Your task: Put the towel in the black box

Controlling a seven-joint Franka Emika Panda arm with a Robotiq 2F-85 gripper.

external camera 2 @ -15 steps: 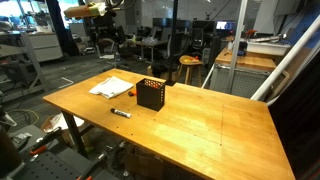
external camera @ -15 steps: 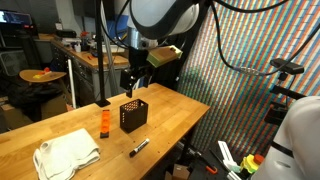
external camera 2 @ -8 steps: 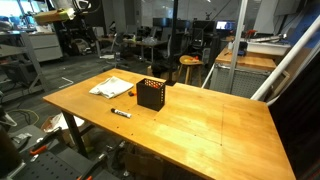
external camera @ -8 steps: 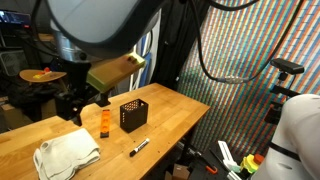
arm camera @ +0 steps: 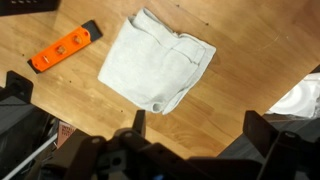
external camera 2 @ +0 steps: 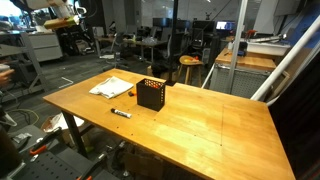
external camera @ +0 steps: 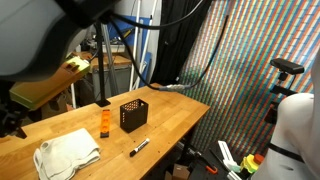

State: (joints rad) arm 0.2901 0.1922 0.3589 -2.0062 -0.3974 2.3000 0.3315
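I will move my gripper next to the white towel's small folded corner (external camera: 42,151) (arm camera: 160,104), the one nearest my open fingers, and close it there.
The white towel (external camera: 67,155) lies crumpled on the wooden table (external camera: 170,125), near its end. It also shows in the other exterior view (external camera 2: 110,87) and in the wrist view (arm camera: 157,65). The black box (external camera: 133,113) stands upright mid-table, a short way from the towel, and shows in the other exterior view too (external camera 2: 151,94). My gripper (arm camera: 200,125) is open and empty, high above the table just past the towel's edge. In an exterior view it is a dark shape at the frame's left edge (external camera: 11,121).
An orange spirit level lies flat between the towel and the box; it also shows in the wrist view (arm camera: 63,47). A black marker (external camera: 139,147) lies near the table's front edge, also seen in the other exterior view (external camera 2: 121,113). Office furniture surrounds the table.
The arm has swung away from above the black box toward the towel end of the table. The gripper stays open. The towel, box, spirit level and marker have not moved.
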